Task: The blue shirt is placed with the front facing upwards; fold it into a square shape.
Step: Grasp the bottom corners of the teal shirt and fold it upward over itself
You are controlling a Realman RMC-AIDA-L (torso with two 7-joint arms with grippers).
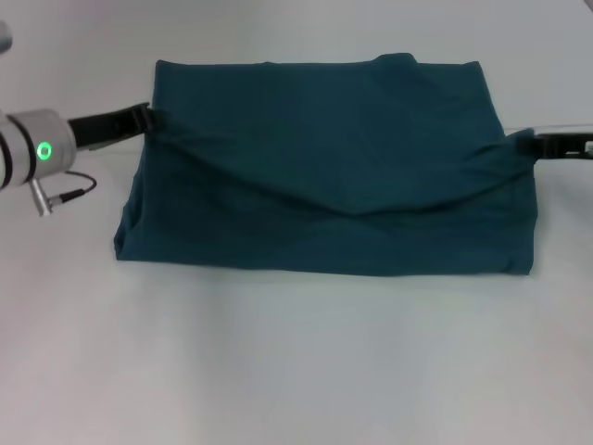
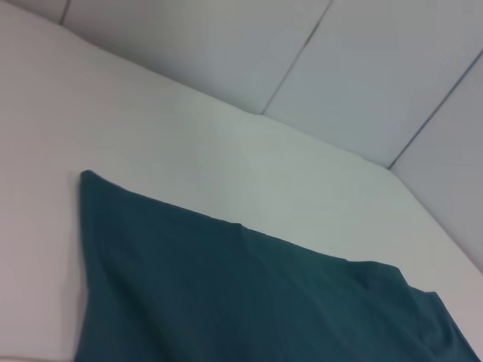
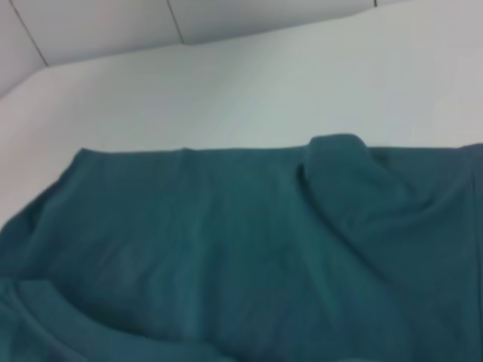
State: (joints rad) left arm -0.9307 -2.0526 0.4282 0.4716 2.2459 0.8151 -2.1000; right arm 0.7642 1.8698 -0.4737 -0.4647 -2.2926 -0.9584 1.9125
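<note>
Next, my right gripper releases the corner of the blue shirt's top layer, just inside its nearest short side (image 1: 508, 171). That top layer now hangs between both grippers.
The blue shirt (image 1: 324, 139) lies on the white table (image 1: 296, 371) as a wide rectangle with no lettering showing. My left gripper (image 1: 148, 119) meets its left edge and my right gripper (image 1: 519, 144) meets its right edge. Both are shut on the cloth. A top layer hangs between them, its edge sagging in a shallow V toward the middle. Creases run out from both held points. The left wrist view shows a far corner of the shirt (image 2: 226, 302). Rumpled folds of the shirt (image 3: 226, 249) fill the lower part of the right wrist view. No fingers show in either wrist view.
A grey panelled wall (image 2: 339, 60) rises behind the table's far edge. A short cable (image 1: 69, 193) hangs from my left wrist, beside the shirt's left side. Bare table surface lies in front of the shirt.
</note>
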